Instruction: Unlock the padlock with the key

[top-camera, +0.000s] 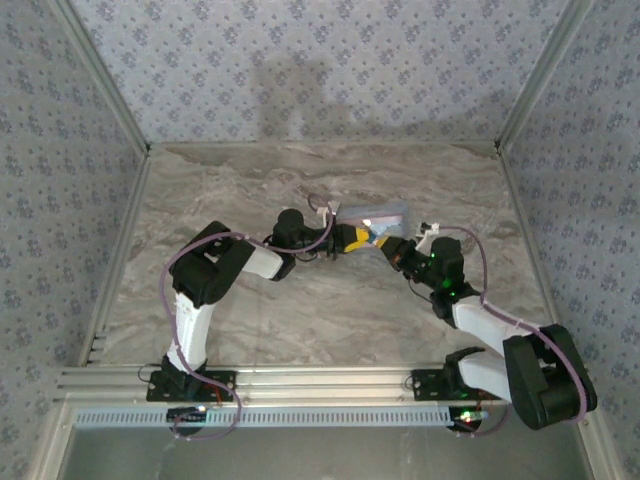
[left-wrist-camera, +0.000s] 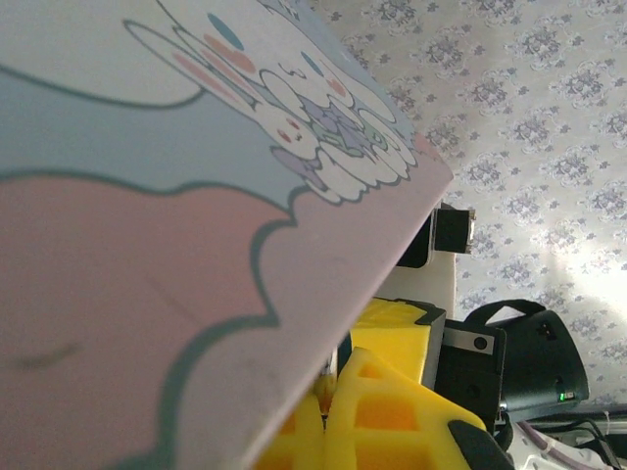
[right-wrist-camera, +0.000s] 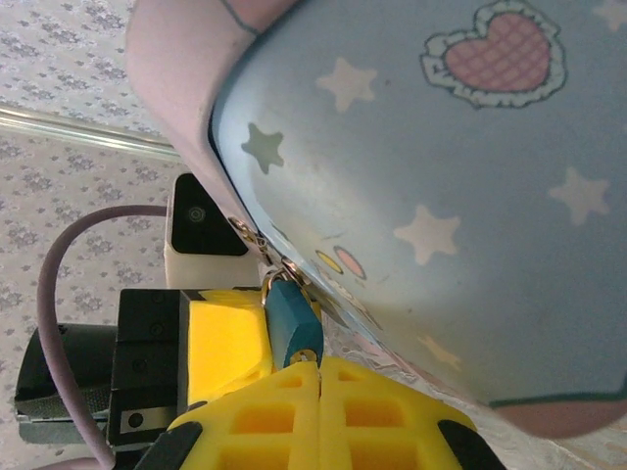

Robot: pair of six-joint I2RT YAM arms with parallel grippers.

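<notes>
The padlock is shut and my right gripper is rolled to the box's light blue side, so it should open, roll back and retake the key [right-wrist-camera: 307, 357].
The dark teal padlock [right-wrist-camera: 292, 323] hangs from the metal clasp on the edge of the light blue cartoon box [right-wrist-camera: 441, 196]. My right gripper [right-wrist-camera: 319, 364] is shut, its yellow tips against the padlock's keyhole end. A small metal glint of the key [right-wrist-camera: 307, 355] shows there, and the rest is hidden between the pads. My left gripper [left-wrist-camera: 328, 392] is shut at the box's edge [left-wrist-camera: 196, 245] on a small brassy bit at the padlock. One of its yellow fingers [right-wrist-camera: 220, 343] lies against the padlock's side. From above, left gripper [top-camera: 355, 238] and right gripper [top-camera: 385, 243] meet at the box's front edge.
The box is lifted off the marble table [top-camera: 300, 310] at mid-table. Patterned walls with metal rails [top-camera: 110, 260] close in the table on three sides. The right gripper's yellow finger [left-wrist-camera: 392, 333] and black body sit close beside the left fingertips.
</notes>
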